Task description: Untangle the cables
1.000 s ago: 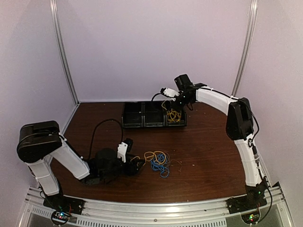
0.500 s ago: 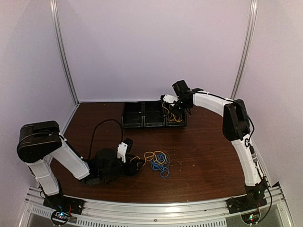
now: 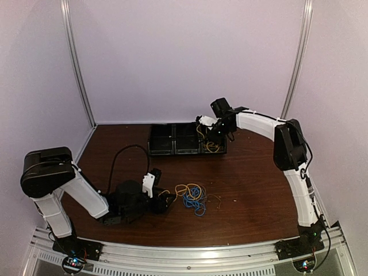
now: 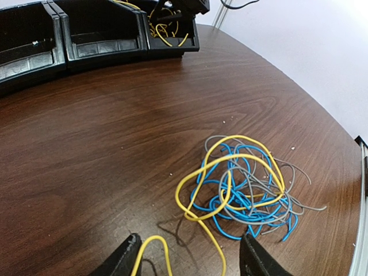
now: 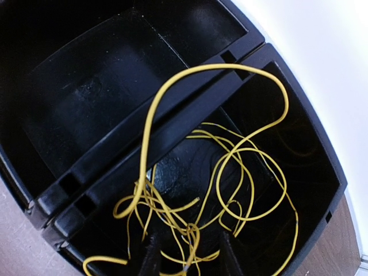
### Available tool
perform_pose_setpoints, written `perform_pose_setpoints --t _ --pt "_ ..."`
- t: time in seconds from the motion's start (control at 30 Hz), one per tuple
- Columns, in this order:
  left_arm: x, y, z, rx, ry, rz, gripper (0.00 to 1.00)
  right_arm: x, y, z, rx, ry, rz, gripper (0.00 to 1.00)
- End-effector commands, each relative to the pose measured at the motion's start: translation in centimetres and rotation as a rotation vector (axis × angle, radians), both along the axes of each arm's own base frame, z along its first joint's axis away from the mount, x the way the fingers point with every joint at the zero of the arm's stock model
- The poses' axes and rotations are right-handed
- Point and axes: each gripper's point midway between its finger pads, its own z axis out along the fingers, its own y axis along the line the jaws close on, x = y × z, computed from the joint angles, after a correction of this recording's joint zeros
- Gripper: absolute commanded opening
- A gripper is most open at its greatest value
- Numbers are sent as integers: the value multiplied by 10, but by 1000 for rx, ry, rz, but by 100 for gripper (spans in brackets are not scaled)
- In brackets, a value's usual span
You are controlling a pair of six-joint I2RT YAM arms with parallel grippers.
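I see a yellow cable loop draping over the divider into the middle bin, so my right gripper needs to first take the yellow cable pieces [image 5: 188, 229] below and tuck them down.
A tangle of blue, yellow and grey cables [image 3: 193, 196] lies on the table in front of my left gripper [image 3: 169, 200]. In the left wrist view the tangle [image 4: 247, 190] sits just ahead of the open left gripper [image 4: 190, 261], and one yellow strand [image 4: 214, 238] runs back between the fingers without being gripped. My right gripper [image 3: 208, 130] hangs over the rightmost black bin [image 3: 221, 150], which holds thin yellow cables [image 5: 230, 172]. The right gripper [image 5: 188, 256] is open, with yellow strands lying between its fingers. One yellow loop [image 5: 150, 115] arches up onto the divider beside the middle bin.
Three black bins stand in a row at the back: left [image 3: 160, 140], middle [image 3: 186, 139] and right. They also show in the left wrist view [image 4: 98, 43]. A thick black robot cable [image 3: 123, 150] arcs above the left arm. White walls and metal posts enclose the table.
My right gripper has dropped and shifted slightly left over the right bin, and the yellow cables now lie lower in it. The left arm and the tangle have not moved.
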Motion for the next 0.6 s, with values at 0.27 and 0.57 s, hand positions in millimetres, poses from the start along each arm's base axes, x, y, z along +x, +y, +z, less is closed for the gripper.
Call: perform_pose_setpoints --t 0.27,0.57 --pt "4 -2 14 -38 -36 5 59 -53 4 58 152 43 52 41" --pt "3 -3 14 -36 -38 -2 59 -58 2 13 95 118 78 48"
